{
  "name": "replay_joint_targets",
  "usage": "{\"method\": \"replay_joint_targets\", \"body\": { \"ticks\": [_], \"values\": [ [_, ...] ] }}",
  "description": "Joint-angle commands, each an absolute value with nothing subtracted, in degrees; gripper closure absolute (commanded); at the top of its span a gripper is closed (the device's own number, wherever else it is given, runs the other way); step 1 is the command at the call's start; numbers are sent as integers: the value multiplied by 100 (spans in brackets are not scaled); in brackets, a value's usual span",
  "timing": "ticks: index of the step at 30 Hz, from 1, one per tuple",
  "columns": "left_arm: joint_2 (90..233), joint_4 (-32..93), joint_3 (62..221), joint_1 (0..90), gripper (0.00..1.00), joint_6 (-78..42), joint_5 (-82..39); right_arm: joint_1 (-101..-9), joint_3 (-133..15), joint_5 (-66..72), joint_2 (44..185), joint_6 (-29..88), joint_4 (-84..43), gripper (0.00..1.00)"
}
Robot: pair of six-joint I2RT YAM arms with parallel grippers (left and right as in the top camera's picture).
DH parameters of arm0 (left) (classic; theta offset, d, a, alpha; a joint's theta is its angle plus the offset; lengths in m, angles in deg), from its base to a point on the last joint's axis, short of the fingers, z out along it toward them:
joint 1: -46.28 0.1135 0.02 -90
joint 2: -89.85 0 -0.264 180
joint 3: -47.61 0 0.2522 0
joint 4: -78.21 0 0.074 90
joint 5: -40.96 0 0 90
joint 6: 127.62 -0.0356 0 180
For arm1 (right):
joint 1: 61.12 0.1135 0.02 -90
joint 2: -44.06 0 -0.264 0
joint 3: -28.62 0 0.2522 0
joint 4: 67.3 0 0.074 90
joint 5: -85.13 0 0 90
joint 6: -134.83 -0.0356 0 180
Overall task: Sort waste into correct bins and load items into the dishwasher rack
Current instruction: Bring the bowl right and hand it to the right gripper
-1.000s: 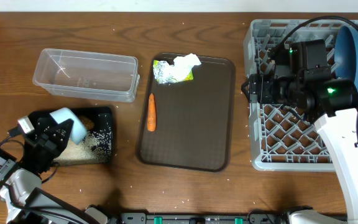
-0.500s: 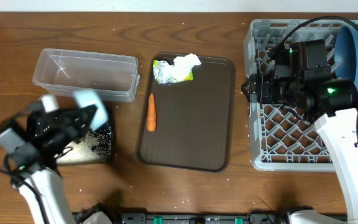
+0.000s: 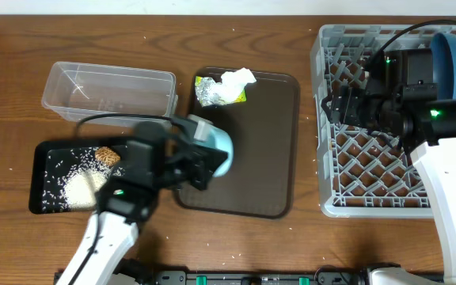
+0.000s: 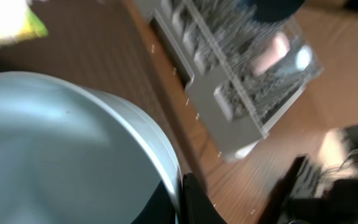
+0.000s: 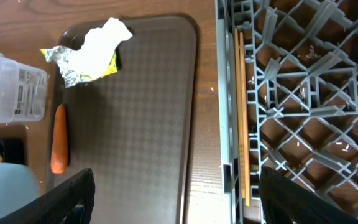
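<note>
The small light blue cup will go down from my left gripper in the rack [image 3: 335, 105], along the edge facing the brown serving tray.
My left gripper [image 3: 204, 158] is shut on the rim of the white bowl [image 3: 212, 146], holding it over the left edge of the brown serving tray [image 3: 267, 158]. In the left wrist view the bowl [image 4: 61, 149] fills the lower left of the frame, its rim pinched between the fingers [image 4: 194, 202]. The carrot [image 5: 58, 146] lies on the tray beside the bowl [image 5: 5, 193]. Foil wrapper [image 3: 212, 91] and tissue [image 3: 237, 77] lie at the tray's far left corner. My right gripper [image 3: 335, 107] is open and empty at the rack's [image 3: 370, 182] left edge. The chopsticks [image 5: 241, 112] lie in the rack.
The black tray [image 3: 42, 202] at front left holds rice [image 3: 77, 188] and a brown lump [image 3: 105, 156]. The clear tub [image 3: 109, 95] stands behind it. The dark blue bowl [image 3: 454, 63] stands in the rack's far right. A pink cup [image 4: 271, 55] sits in the rack.
My left arm has swung right from the black tray, carrying the white bowl over the brown tray's left edge. The right arm has shifted slightly right.
</note>
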State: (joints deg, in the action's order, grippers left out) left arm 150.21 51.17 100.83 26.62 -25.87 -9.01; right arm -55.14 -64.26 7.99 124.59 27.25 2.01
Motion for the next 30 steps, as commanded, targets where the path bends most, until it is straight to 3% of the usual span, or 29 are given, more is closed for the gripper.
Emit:
{"method": "replay_joint_targets", "body": {
  "ticks": [1,8,10,15,22,30],
  "values": [
    [15340,5366,10138,2114,94,-2476,-1762,-5613,-6491,716,12494,2644,212,21],
    [16234,7543,10309,1303,94,-1582,-1714,-6354,-6498,718,12313,2506,105,22],
    [16623,7665,10682,1165,94,-1564,-1683,-6719,-6498,764,12217,2392,170,21],
    [17827,8690,11900,975,94,-1272,-697,-7488,-6498,1003,12083,2241,496,20],
    [19558,10749,13305,931,94,223,0,-8056,-6498,1018,12083,2274,918,15],
    [21169,12955,13834,778,94,2387,-280,-8098,-6498,1011,12083,2283,992,16]
  ]
}}
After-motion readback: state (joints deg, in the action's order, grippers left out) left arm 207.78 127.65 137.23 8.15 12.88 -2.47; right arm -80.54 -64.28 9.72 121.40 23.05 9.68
